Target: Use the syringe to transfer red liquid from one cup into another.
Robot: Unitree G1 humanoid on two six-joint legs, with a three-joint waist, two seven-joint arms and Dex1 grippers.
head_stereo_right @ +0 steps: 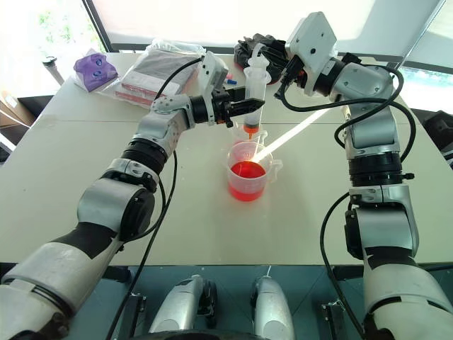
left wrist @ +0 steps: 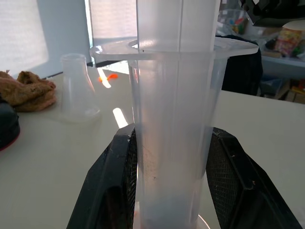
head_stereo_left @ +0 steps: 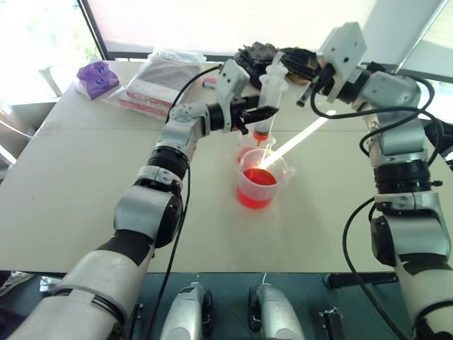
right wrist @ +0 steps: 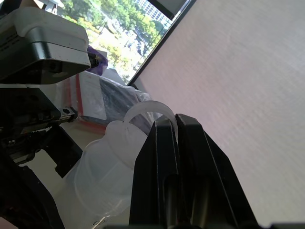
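Next, I let go of the syringe with my left gripper on the bare table [head_stereo_left: 185, 175] next to the beaker, in front of the plastic bag.
My left gripper [head_stereo_left: 259, 113] is shut on the barrel of the syringe [head_stereo_left: 267, 105], which it holds upright with the white plunger drawn up. In the left wrist view its fingers [left wrist: 121, 176] clamp the clear barrel [left wrist: 174, 119] from both sides. Red liquid [head_stereo_left: 262, 133] fills the barrel's low end, above the smaller cup [head_stereo_left: 247, 148], half hidden behind the beaker [head_stereo_left: 241, 185]. More red liquid [head_stereo_left: 258, 178] lies in the beaker. My right gripper [right wrist: 174, 119] is shut, its tips at the loop on top of the plunger.
At the table's far side lie a purple object [head_stereo_left: 97, 76], a plastic bag of packets [head_stereo_left: 159, 81], a pink marker [head_stereo_left: 210, 83] and a dark cloth pile [head_stereo_left: 276, 55]. A clear conical flask stands upright on the table.
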